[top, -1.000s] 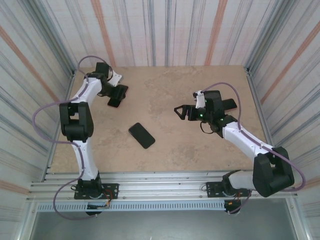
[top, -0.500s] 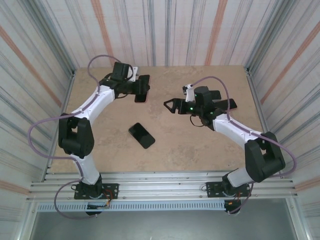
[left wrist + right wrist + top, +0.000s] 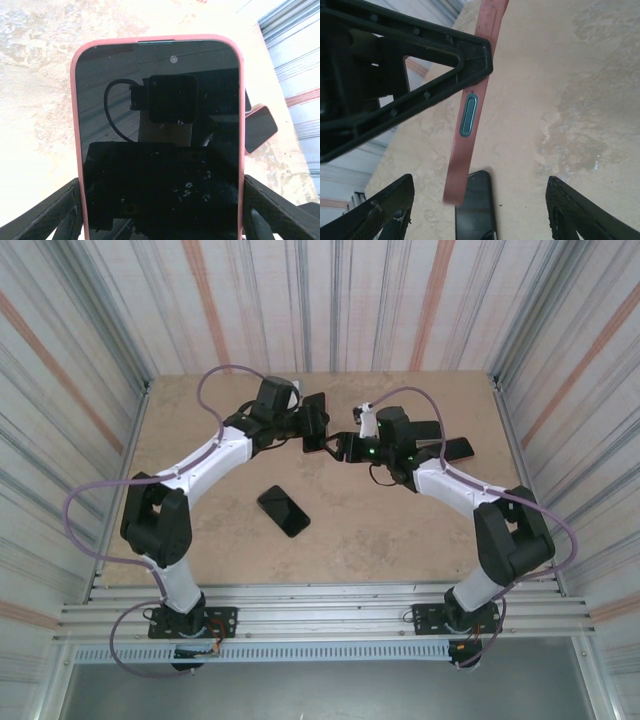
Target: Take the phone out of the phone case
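Observation:
I am clamping both long sides of the phone case with my left gripper, so I should take the phone case's loose end (image 3: 454, 196) with my right gripper before my left gripper regrips one edge of it.
The phone (image 3: 160, 150), black screen towards the camera, sits in a pink phone case (image 3: 76, 125). My left gripper (image 3: 161, 200) is shut on it, one finger (image 3: 50, 215) on each long side. From above, the cased phone (image 3: 315, 425) hangs over the back middle of the table. My right gripper (image 3: 338, 447) is right beside it. In the right wrist view the pink case (image 3: 470, 110) appears edge-on, and its lower end hangs between the open fingers (image 3: 385, 210) of my right gripper (image 3: 480, 185) without touching either.
A bare black phone (image 3: 283, 510) lies flat on the tan table (image 3: 200, 530), in front of the grippers; it also lies below the case (image 3: 477, 212). Another dark flat device (image 3: 460, 448) rests at the back right. Corrugated walls (image 3: 80, 360) enclose the table.
My left arm swung right from the back left, carrying the cased phone to the middle. My right gripper moved left to meet it and its jaws narrowed somewhat.

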